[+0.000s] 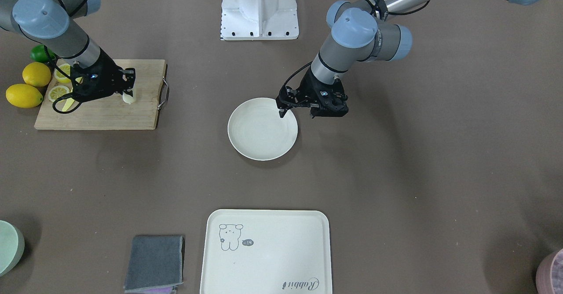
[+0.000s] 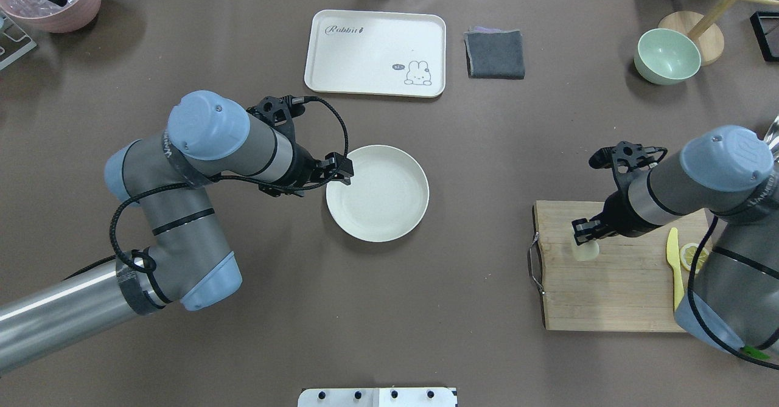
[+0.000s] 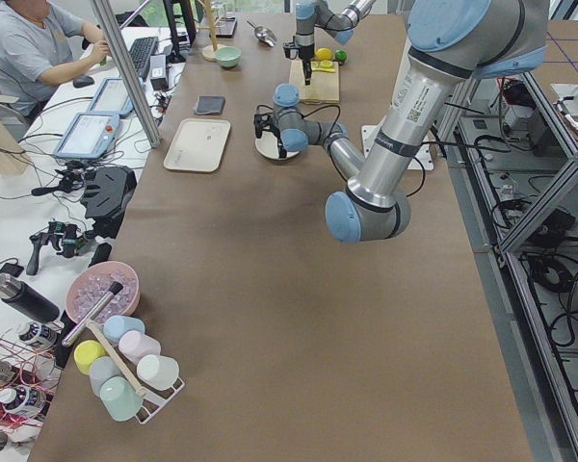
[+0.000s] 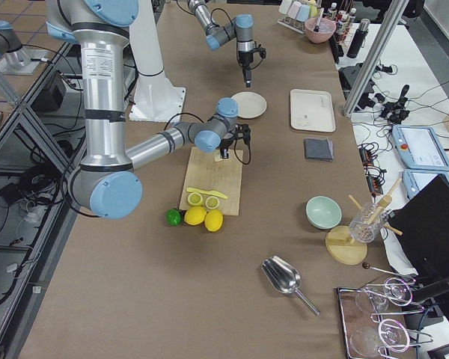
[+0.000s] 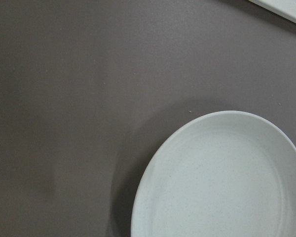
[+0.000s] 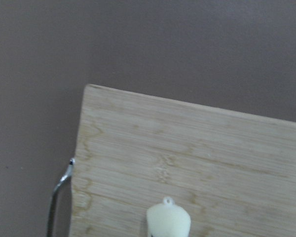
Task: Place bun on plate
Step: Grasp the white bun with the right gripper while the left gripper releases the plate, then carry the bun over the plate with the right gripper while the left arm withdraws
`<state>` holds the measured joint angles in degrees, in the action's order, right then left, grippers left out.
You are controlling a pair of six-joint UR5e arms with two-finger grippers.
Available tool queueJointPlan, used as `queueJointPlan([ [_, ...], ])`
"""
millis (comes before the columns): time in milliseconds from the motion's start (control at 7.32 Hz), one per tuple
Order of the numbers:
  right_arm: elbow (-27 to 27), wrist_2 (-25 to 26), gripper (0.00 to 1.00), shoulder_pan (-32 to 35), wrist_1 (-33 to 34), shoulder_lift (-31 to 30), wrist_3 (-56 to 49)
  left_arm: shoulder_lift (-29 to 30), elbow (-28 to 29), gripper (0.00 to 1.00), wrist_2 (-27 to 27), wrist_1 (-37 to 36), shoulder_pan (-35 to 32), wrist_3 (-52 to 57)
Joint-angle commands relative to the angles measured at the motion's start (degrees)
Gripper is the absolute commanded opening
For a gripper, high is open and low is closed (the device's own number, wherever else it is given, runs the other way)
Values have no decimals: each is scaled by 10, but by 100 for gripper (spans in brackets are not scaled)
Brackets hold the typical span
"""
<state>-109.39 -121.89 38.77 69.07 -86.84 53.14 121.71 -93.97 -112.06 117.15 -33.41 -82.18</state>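
Next, my right gripper puts the bun down close to the middle of the round off-white plate [image 1: 258,134].
The bun [image 1: 128,98] is a small pale cream block at the cutting board's [image 1: 110,114] end nearest the plate, with its lower end at the wood. It also shows in the overhead view, bun [image 2: 586,251], and at the bottom of the right wrist view, bun [image 6: 168,222]. My right gripper [image 1: 130,89] [image 2: 584,233] comes straight down on it and looks shut on its upper part. The plate [image 1: 246,144] [image 2: 395,224] [image 5: 153,207] is round, off-white and bare, at the table's middle. My left gripper [image 1: 283,105] [image 2: 345,171] hovers open over the plate's rim, holding nothing.
On the board lie lemon slices [image 1: 58,92] and a yellow knife [image 2: 672,267]. Two whole lemons [image 1: 24,95] and a lime [image 1: 40,54] sit beside it. A cream tray [image 1: 272,259], a grey cloth [image 1: 155,263], a green bowl [image 2: 666,56] and a pink bowl [image 2: 58,14] line the far side.
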Motion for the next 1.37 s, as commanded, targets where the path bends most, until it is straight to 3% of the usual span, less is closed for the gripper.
queueJointPlan([
  [0, 17, 18, 8, -3, 147, 159, 2, -99, -100, 98, 0, 0, -20, -4],
  [137, 62, 32, 11, -8, 166, 231, 7, -133, -119, 98, -1, 0, -39, -4],
  [410, 176, 71, 12, -34, 165, 358, 57, -148, -126, 98, 0, 1, -65, -3],
  [683, 266, 112, 13, -62, 163, 444, 85, -213, -134, 98, -1, 48, -75, 0],
  [820, 286, 116, 14, -70, 137, 448, 85, -261, -140, 98, -6, 106, -75, 1],
  [1230, 305, 137, 18, -86, 106, 452, 133, -263, -142, 98, -2, 129, -74, -1],
])
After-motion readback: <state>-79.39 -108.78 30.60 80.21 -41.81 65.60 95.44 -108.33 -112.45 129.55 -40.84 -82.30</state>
